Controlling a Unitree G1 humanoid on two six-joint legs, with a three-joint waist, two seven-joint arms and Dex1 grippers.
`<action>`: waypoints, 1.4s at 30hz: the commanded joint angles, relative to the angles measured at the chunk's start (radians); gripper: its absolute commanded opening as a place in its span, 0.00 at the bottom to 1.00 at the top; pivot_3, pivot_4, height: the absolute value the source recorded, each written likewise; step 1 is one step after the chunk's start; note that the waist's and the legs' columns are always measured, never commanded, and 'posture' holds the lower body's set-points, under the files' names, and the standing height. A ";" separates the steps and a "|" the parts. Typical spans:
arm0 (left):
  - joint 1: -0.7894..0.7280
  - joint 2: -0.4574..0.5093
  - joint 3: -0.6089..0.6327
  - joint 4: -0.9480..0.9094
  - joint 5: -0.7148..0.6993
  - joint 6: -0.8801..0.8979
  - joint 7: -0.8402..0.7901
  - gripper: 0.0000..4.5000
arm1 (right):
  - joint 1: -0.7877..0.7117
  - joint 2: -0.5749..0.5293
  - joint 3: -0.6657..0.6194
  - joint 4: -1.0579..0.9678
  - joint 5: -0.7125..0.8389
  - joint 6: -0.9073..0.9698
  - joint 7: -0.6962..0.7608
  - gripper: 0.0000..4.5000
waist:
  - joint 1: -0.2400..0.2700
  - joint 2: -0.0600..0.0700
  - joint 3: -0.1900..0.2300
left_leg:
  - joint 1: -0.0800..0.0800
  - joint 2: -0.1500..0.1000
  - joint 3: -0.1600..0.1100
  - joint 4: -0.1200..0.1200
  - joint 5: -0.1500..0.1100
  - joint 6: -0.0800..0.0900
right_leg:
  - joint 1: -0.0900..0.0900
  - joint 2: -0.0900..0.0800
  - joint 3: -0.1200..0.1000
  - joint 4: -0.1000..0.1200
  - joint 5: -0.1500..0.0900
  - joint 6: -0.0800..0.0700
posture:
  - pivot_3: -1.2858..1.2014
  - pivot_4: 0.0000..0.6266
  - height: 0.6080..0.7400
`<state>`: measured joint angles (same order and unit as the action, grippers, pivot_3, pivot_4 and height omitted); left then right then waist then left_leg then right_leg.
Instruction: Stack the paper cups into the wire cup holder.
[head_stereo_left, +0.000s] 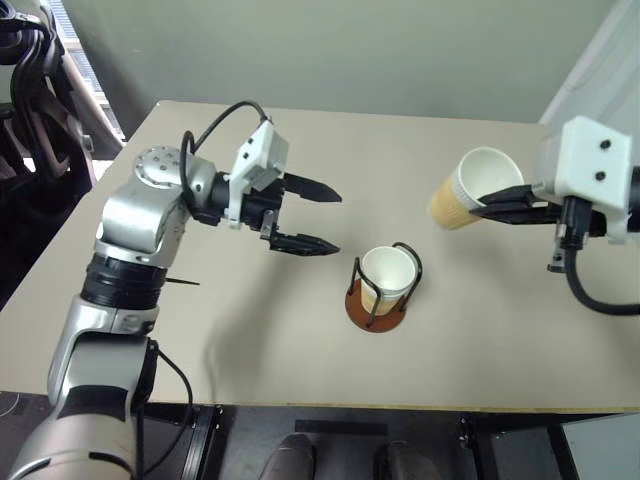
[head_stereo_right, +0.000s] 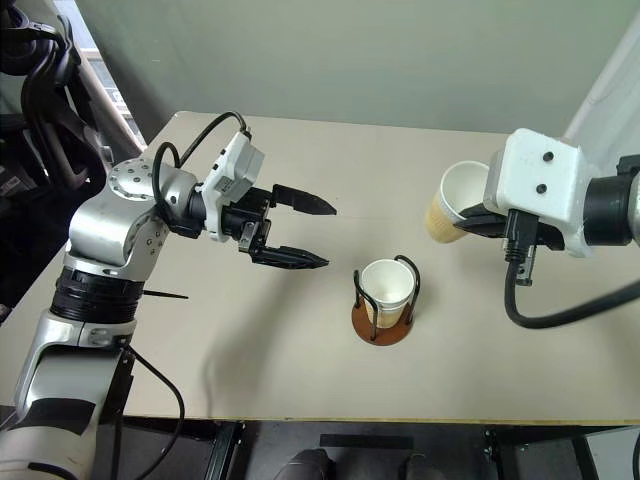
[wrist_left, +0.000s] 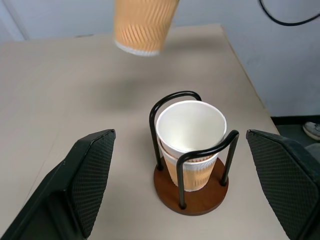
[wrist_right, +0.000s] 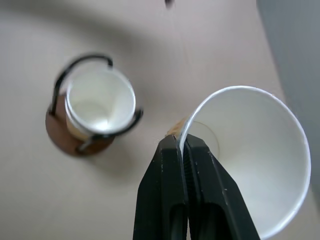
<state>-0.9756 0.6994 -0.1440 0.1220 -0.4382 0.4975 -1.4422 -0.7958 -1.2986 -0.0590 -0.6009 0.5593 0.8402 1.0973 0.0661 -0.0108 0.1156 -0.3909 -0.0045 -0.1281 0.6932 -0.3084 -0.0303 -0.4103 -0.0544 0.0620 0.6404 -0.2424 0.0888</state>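
My right gripper will let go of the third paper cup inside the nested paper cups in the wire cup holder (head_stereo_left: 387, 270) (wrist_right: 101, 101).
The wire cup holder (head_stereo_left: 378, 312), a brown disc with black wire loops, stands upright near the middle of the tan table (head_stereo_left: 220, 340). Two paper cups (wrist_left: 191, 131) sit nested inside it, white mouths up. My right gripper (head_stereo_left: 485, 208) is shut on the rim of a third paper cup (head_stereo_left: 468, 190), one finger inside and one outside, as the right wrist view shows (wrist_right: 182, 145). This cup hangs tilted in the air above the table, to the right of the holder and farther back. My left gripper (head_stereo_left: 339, 223) hovers open just left of the holder, holding nothing, and points toward it.
The table's front edge (head_stereo_left: 330, 407) runs in front of the holder, with bare table between them. A grey wall (head_stereo_left: 350, 50) rises behind the far edge. Dark equipment (head_stereo_left: 35, 110) stands off the table's left side. A black cable (head_stereo_left: 590, 295) loops under my right wrist.
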 joint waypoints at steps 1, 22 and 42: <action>-0.026 -0.002 0.003 -0.002 0.005 -0.018 -0.018 1.00 | -0.051 0.010 0.009 -0.020 0.036 0.021 0.007 0.00 | 0.000 0.000 0.000 | 0.000 0.000 0.000 0.000 0.000 0.000 | 0.000 0.000 0.000 0.000 0.000 0.000 | 0.52 0.24 1.00; -0.016 -0.003 0.005 -0.006 0.010 -0.005 -0.041 1.00 | -0.149 0.141 0.184 -0.057 0.074 0.061 0.055 0.00 | -0.003 0.000 0.000 | -0.001 0.000 -0.001 -0.005 0.000 0.000 | -0.002 0.000 -0.001 -0.005 0.000 -0.001 | 0.52 0.24 1.00; -0.015 -0.006 0.005 -0.021 0.011 0.001 -0.025 1.00 | -0.108 0.194 0.255 -0.017 -0.068 -0.045 0.088 0.21 | -0.003 0.000 0.000 | -0.001 0.001 0.000 -0.005 0.000 0.000 | -0.001 0.000 -0.001 -0.005 0.000 -0.001 | 0.52 0.24 1.00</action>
<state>-0.9758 0.6889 -0.1497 0.1343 -0.4277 0.5012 -1.4725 -0.8886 -1.1068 0.2141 -0.6165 0.5040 0.8045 1.1909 0.0628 -0.0107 0.1156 -0.3919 -0.0039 -0.1286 0.6882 -0.3079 -0.0307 -0.4116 -0.0547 0.0609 0.6355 -0.2424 0.0877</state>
